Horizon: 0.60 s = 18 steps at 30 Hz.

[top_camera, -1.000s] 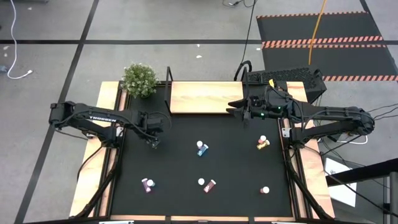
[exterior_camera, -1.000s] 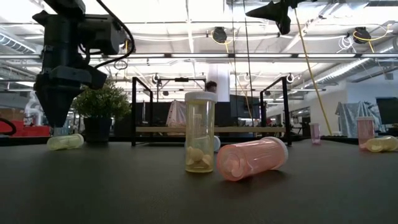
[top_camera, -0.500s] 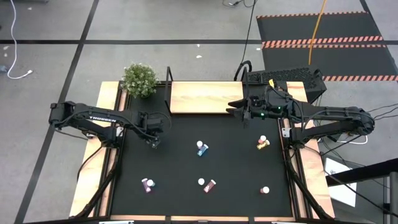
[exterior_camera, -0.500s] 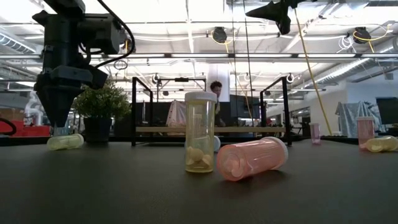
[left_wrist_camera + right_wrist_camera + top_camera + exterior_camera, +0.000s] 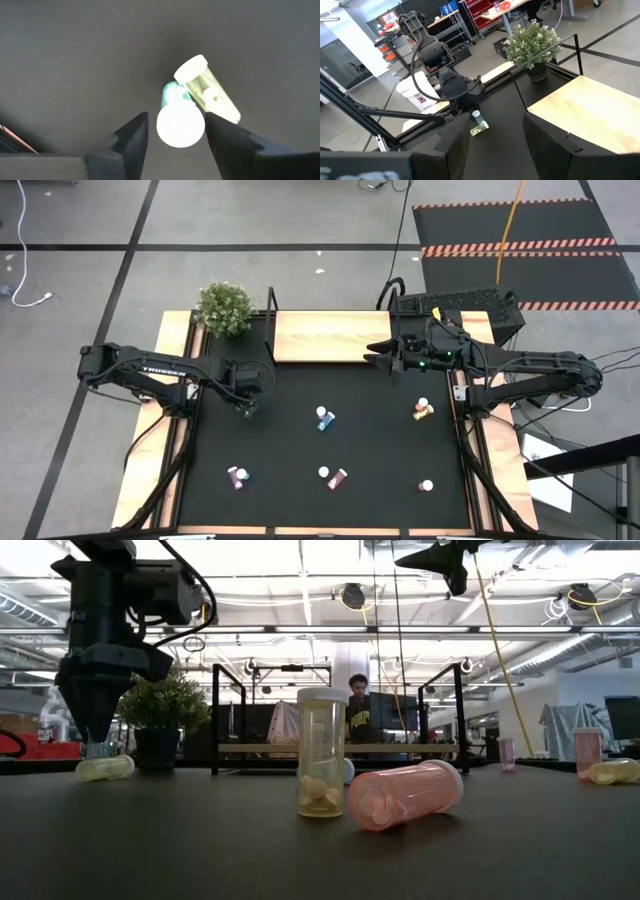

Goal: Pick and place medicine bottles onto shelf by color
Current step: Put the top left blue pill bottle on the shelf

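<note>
The fingers of my left gripper are low around the teal-green bottle and crowd the pale green bottle, so I need to lift them and grip closer to the teal-green bottle's cap (image 5: 180,124).
My left gripper (image 5: 248,408) points down at the table's left side, open. Its fingers stand on either side of the white cap (image 5: 180,125) of an upright teal-green bottle; I see no touch. A pale green bottle (image 5: 210,92) lies on its side right beside it, also showing in the low view (image 5: 105,768). My right gripper (image 5: 372,357) is open and empty, held above the right end of the wooden shelf (image 5: 325,336). Other bottles stand or lie on the black mat: a blue one (image 5: 323,418), a yellow-orange one (image 5: 422,410), and maroon ones (image 5: 237,476) (image 5: 336,477).
A green potted plant (image 5: 224,307) stands at the shelf's left end. One more white-capped bottle (image 5: 427,486) stands near the front right. A keyboard (image 5: 455,305) lies behind the right arm. A person (image 5: 360,710) shows in the room beyond the table.
</note>
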Each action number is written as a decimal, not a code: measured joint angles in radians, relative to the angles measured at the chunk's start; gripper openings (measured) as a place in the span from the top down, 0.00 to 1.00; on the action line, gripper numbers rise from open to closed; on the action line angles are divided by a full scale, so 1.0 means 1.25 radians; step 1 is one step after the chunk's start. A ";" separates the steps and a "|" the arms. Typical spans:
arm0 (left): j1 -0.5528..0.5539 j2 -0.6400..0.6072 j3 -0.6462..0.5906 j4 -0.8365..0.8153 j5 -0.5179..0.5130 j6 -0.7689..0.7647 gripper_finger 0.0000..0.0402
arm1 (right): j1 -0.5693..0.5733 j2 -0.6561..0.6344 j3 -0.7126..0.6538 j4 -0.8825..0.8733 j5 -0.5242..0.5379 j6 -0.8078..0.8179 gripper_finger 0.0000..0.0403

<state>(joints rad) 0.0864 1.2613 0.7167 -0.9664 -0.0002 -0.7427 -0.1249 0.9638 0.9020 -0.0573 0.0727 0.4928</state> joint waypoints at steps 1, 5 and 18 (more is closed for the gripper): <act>0.000 0.000 0.004 -0.002 0.000 0.005 0.46 | 0.000 0.000 0.000 0.000 0.000 0.000 0.56; 0.000 0.000 0.027 -0.005 0.000 0.024 0.40 | 0.000 0.000 0.000 0.000 0.000 -0.001 0.56; 0.001 0.000 0.037 -0.033 -0.019 0.054 0.48 | 0.000 0.000 0.000 0.000 0.001 -0.002 0.56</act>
<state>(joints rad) 0.0872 1.2617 0.7635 -1.0076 -0.0240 -0.6750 -0.1249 0.9638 0.9020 -0.0574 0.0738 0.4899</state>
